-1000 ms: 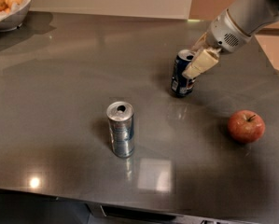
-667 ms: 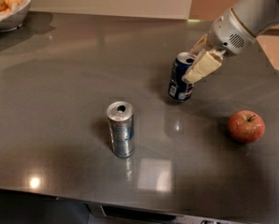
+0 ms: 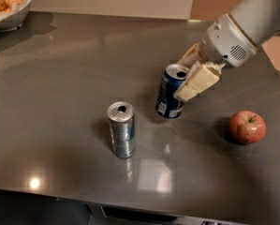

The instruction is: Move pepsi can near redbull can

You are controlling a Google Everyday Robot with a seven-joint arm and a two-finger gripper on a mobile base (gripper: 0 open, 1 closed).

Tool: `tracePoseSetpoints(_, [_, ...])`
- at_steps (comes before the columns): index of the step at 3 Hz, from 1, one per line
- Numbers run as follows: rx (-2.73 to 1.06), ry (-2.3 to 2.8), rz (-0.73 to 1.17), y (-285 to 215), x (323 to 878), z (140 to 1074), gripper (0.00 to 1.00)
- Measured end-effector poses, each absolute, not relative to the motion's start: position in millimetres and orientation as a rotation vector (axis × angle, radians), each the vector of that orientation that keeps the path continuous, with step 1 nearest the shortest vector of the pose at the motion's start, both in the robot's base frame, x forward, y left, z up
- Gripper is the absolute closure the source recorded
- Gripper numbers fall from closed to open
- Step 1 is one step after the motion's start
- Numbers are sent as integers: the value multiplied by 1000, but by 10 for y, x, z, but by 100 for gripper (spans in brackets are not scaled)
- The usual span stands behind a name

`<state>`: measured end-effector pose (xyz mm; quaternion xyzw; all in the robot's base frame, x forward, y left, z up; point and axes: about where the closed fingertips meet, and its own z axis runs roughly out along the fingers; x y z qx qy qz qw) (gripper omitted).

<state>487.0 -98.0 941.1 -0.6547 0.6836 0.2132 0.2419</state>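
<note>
The pepsi can will be put down by my gripper close beside the redbull can, on the side (image 3: 154,151) facing the apple.
The pepsi can (image 3: 169,93) is dark blue with a silver top and leans slightly right near the middle of the grey table. My gripper (image 3: 186,76) reaches in from the upper right and is shut on the can's upper right side, with cream fingers (image 3: 198,82) on either side of it. The redbull can (image 3: 121,129), slim and silver-blue with an open top, stands upright a short way to the lower left of the pepsi can, apart from it.
A red apple (image 3: 247,127) lies on the table to the right of the pepsi can. A white bowl (image 3: 11,14) of orange fruit sits at the far left corner. The table's front edge (image 3: 130,205) runs along the bottom.
My gripper has carried the pepsi can to the left and a little forward, closer to the redbull can. The redbull can and the apple have not moved.
</note>
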Motion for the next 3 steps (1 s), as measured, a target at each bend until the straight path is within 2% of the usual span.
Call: tracePoseSetpoints(3, [-1974,1765,570,-610,4267,9127,100])
